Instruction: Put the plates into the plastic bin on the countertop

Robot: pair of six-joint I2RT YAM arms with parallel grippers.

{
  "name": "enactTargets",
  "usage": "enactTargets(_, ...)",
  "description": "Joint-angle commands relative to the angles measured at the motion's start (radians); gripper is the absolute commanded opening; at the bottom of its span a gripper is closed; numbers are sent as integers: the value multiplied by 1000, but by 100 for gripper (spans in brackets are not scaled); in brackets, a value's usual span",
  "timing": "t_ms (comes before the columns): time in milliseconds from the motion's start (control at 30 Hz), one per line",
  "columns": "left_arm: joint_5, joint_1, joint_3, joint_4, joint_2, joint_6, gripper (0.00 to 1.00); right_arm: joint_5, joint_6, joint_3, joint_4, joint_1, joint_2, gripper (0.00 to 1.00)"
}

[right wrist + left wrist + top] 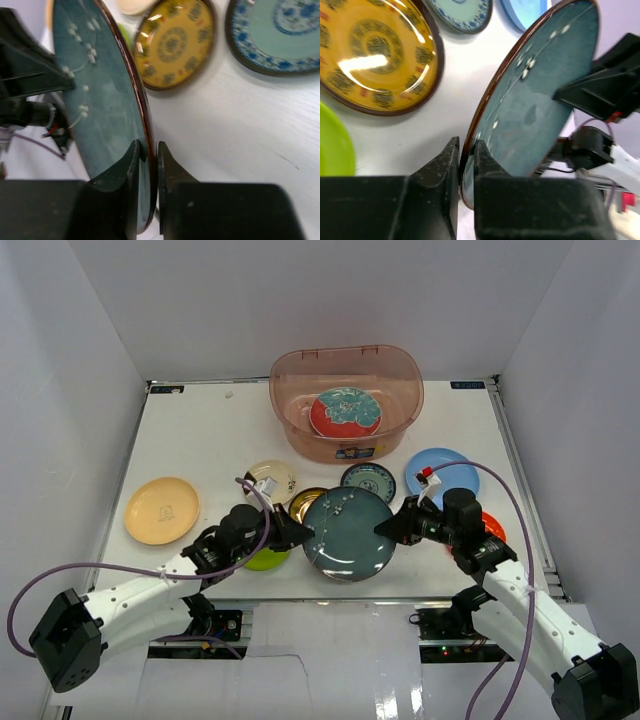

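Next, my right gripper sets the dark teal plate, still held off the countertop, down on top of the red-teal plate (348,411) in the plastic bin and lets it go.
A dark teal plate (348,532) is held off the countertop (210,440) between both grippers. My left gripper (300,532) is shut on its left rim, seen close in the left wrist view (467,155) with the plate (535,100) on edge. My right gripper (385,527) is shut on its right rim, seen in the right wrist view (148,152) with the plate (100,100). The plastic bin (400,375) stands at the back centre and holds a red-teal plate (345,412).
On the countertop lie a tan plate (161,510), a cream plate (270,480), a gold plate (303,500), a lime green plate (265,560), a grey-blue patterned plate (368,480), a light blue plate (442,470) and an orange plate (493,525). White walls enclose it.
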Motion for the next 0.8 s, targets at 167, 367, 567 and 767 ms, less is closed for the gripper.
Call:
enactTargets(167, -121, 13, 295, -164, -94, 187, 77, -220, 157, 39, 391, 18, 39, 8)
enactTargets(367, -380, 13, 452, -445, -157, 362, 98, -99, 190, 309, 407, -11, 189, 8)
enactTargets(567, -581, 13, 455, -545, -289, 451, 98, -9, 200, 583, 447, -109, 446, 8)
enactTargets(767, -576, 15, 328, -510, -413, 443, 98, 188, 34, 922, 338, -146, 766, 8)
